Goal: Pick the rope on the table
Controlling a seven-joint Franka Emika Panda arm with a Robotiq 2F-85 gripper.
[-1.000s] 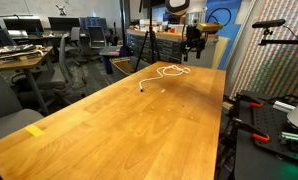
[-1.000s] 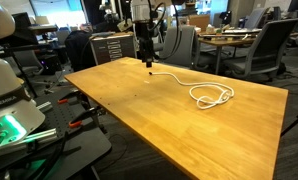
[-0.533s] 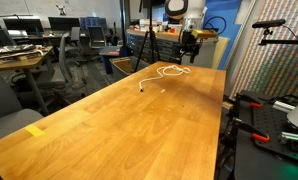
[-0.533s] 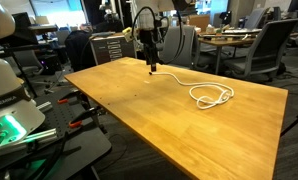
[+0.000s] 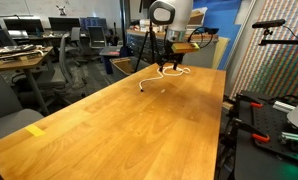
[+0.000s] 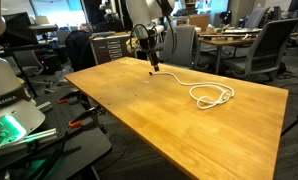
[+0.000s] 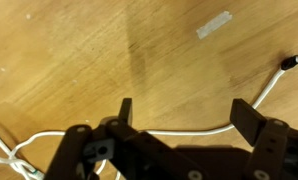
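Next, I move my gripper to the dark tip (image 5: 142, 90) (image 7: 292, 62) at the loose end of the white rope and close it there.
The rope (image 6: 199, 98) is a thin white cord on the light-brown wooden table (image 6: 139, 115), looped at one end with a straighter stretch ending in a dark tip. In an exterior view it lies at the table's far end (image 5: 144, 85). My gripper (image 5: 167, 64) hangs just above that stretch, near the tip, and shows in both exterior views (image 6: 152, 62). In the wrist view the gripper (image 7: 189, 115) is open. The rope (image 7: 179, 131) runs across between the two black fingers (image 7: 251, 120), and its dark tip lies at the right edge. Nothing is held.
A yellow tape mark (image 5: 35, 130) sits near the table's front corner, and a pale tape strip (image 7: 214, 24) shows in the wrist view. Office chairs and desks with monitors (image 5: 49, 45) stand beyond the table. Equipment with cables (image 6: 14, 120) stands beside it.
The arm has swung inward from the table's far edge and the gripper has come down over the rope's straight stretch. The rope has not moved.
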